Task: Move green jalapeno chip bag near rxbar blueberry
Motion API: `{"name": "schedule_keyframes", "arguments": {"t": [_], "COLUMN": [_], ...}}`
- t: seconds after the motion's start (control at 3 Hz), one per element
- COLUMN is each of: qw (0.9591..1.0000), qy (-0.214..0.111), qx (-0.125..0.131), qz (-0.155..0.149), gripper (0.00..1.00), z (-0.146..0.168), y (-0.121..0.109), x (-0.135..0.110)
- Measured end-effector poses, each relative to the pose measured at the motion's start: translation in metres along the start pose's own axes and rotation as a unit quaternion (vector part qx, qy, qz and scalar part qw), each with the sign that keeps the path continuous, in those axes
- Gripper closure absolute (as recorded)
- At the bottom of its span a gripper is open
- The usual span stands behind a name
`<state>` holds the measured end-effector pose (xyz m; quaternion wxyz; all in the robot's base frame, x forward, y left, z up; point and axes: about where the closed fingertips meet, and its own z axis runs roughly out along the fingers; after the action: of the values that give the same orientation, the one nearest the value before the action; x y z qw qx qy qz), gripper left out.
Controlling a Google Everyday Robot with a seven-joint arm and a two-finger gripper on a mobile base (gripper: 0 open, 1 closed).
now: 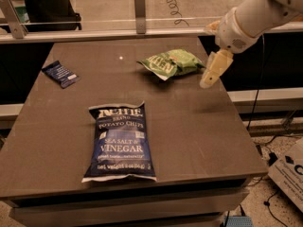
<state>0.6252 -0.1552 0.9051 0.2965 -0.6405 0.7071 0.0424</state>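
The robot's gripper should next move to the green jalapeno chip bag and close on its half farther from the rxbar blueberry (pixel 184 62).
The green jalapeno chip bag (pixel 171 63) lies crinkled on the far right part of the dark table (pixel 199 126). The rxbar blueberry (pixel 60 73), a small flat dark blue wrapper with white print, lies at the far left of the table. My gripper (pixel 210 76) hangs from the white arm just right of the green bag, above the table's right side, apart from the bag.
A large dark blue Kettle sea salt & vinegar bag (pixel 121 142) lies in the front middle of the table. A glass rail with metal posts (pixel 139 4) runs behind the table. A cardboard box (pixel 289 176) and cables lie on the floor at right.
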Motion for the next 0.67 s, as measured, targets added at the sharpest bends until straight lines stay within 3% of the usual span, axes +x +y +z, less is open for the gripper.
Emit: {"name": "schedule_keyframes", "arguments": {"t": [0.67], "qw": [0.9996], "qy": [-0.020], "qx": [-0.019], "qz": [-0.008], "gripper": [0.00], "z": [0.071], "y": [-0.026], "x": [-0.010]}}
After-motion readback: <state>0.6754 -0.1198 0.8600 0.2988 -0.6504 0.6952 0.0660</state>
